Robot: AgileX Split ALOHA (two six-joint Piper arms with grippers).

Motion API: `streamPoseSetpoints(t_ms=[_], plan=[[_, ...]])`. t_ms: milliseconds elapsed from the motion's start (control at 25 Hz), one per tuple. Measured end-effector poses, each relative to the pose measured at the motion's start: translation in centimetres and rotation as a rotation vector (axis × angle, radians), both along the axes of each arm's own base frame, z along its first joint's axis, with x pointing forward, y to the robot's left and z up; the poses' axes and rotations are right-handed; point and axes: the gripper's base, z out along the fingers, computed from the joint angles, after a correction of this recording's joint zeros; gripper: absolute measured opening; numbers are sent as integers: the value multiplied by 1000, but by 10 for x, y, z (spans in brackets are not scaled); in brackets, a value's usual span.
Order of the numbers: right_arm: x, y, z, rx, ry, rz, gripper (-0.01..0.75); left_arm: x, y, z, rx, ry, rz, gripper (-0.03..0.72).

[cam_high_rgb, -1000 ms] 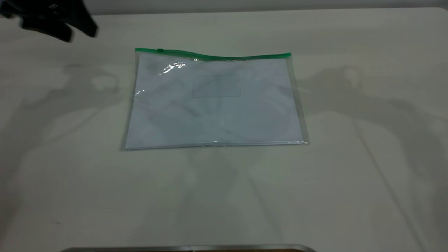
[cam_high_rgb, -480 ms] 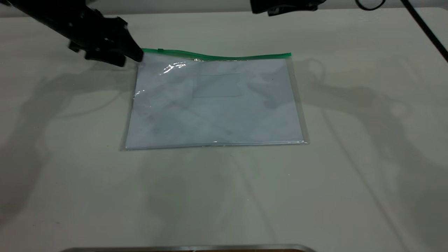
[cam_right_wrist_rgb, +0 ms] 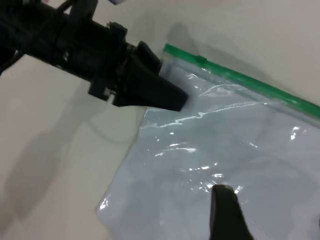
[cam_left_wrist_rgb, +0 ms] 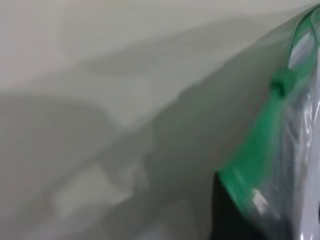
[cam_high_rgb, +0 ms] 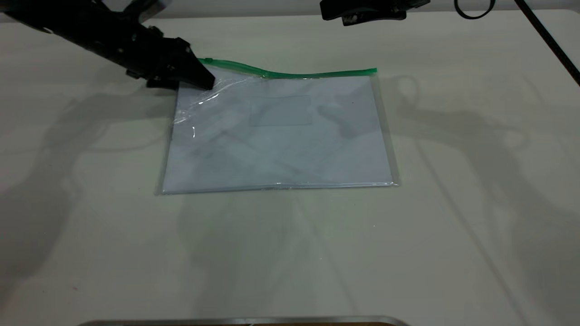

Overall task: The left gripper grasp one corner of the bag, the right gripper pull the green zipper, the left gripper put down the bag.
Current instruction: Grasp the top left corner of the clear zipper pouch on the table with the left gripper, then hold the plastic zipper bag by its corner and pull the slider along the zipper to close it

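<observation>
The slider point(cam_high_rgb: 208, 59) point(cam_right_wrist_rgb: 201, 59) on the green zipper, close to my left gripper, is the next thing for my right gripper, which will go there and take hold of it.
The bag point(cam_high_rgb: 281, 136) lies flat on the table, clear with white paper inside. The green zipper point(cam_high_rgb: 308, 74) runs along its far edge, with the slider point(cam_high_rgb: 206, 60) near the left end. My left gripper point(cam_high_rgb: 204, 81) is closing on the bag's far left corner, which is raised a little and crinkled. In the left wrist view a black finger point(cam_left_wrist_rgb: 222, 220) sits against the green corner point(cam_left_wrist_rgb: 250, 170), with the slider point(cam_left_wrist_rgb: 282, 85) beyond. My right gripper point(cam_high_rgb: 362, 11) hovers high over the far edge, open and empty. Its view shows one finger point(cam_right_wrist_rgb: 227, 210) above the bag point(cam_right_wrist_rgb: 225, 150) and the left gripper point(cam_right_wrist_rgb: 165, 95).
A black cable point(cam_high_rgb: 548, 36) hangs across the far right of the table point(cam_high_rgb: 453, 226). A metal rim point(cam_high_rgb: 244, 320) lies at the near edge. Arm shadows fall across the table on both sides of the bag.
My left gripper has moved right from beside the bag onto its far left corner and is closing there. The corner and the zipper's left end have risen. The right gripper came into view and is empty.
</observation>
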Motion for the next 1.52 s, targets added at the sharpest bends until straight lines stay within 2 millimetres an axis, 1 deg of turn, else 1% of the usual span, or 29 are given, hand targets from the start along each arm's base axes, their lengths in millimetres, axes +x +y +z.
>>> streamPoseSetpoints(t_ms=[80,160,240,280,400,520,640,880,960,1280,1520], plan=[[9,3,-7,3,0,29,475,1,-10,0,20,-47,-30,328],[18,7,-15,3,-4,71,475,1,-16,0,37,-89,-66,200],[30,12,-22,13,-18,121,475,1,-18,0,50,-119,-99,93],[34,14,-25,14,-28,153,475,1,-18,0,55,-134,-116,60],[52,22,-29,48,-77,236,475,1,-18,1,62,-182,-160,52],[65,27,-39,81,-112,285,475,2,-19,2,66,-257,-219,52],[72,32,-41,117,-144,336,475,3,-23,6,39,-346,-287,52],[75,41,-32,154,-188,399,461,1,-31,15,-31,-560,-458,60],[73,48,-33,145,-208,412,457,0,-32,16,-30,-609,-503,62],[71,75,-48,114,-255,362,456,-1,-33,17,-39,-634,-526,65],[74,78,-62,147,-265,294,455,-1,-34,17,-48,-634,-532,67]])
